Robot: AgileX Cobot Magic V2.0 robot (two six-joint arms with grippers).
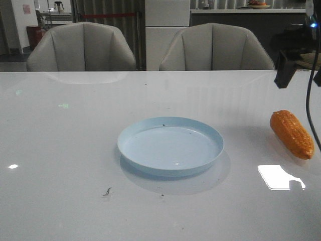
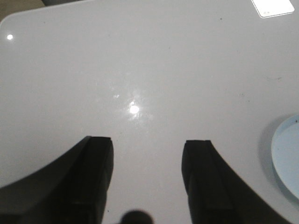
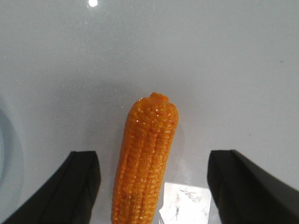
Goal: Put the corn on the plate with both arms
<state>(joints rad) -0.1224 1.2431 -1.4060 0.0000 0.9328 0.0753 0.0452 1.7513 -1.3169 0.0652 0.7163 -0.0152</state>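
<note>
The robot's right gripper should next move down to the middle of the orange corn (image 1: 291, 133) (image 3: 142, 175) and close there, so that the corn can go to the plate.
The orange corn (image 1: 292, 133) lies on the white table at the right, apart from the plate. The pale-blue plate (image 1: 170, 145) sits empty at the table's middle. In the right wrist view my right gripper (image 3: 155, 156) is open above the table, its fingers (image 3: 84, 177) on either side of the corn (image 3: 147, 158) with gaps on both sides. A black part of the right arm (image 1: 287, 74) shows above the corn in the front view. My left gripper (image 2: 148, 141) is open and empty over bare table, with the plate's rim (image 2: 287, 158) off to one side.
Two grey chairs (image 1: 83, 47) (image 1: 215, 47) stand behind the table's far edge. A thin black cable (image 1: 313, 100) hangs down by the corn. A bright light reflection (image 1: 278, 176) lies on the table near the corn. A small dark mark (image 1: 107, 191) is near the front.
</note>
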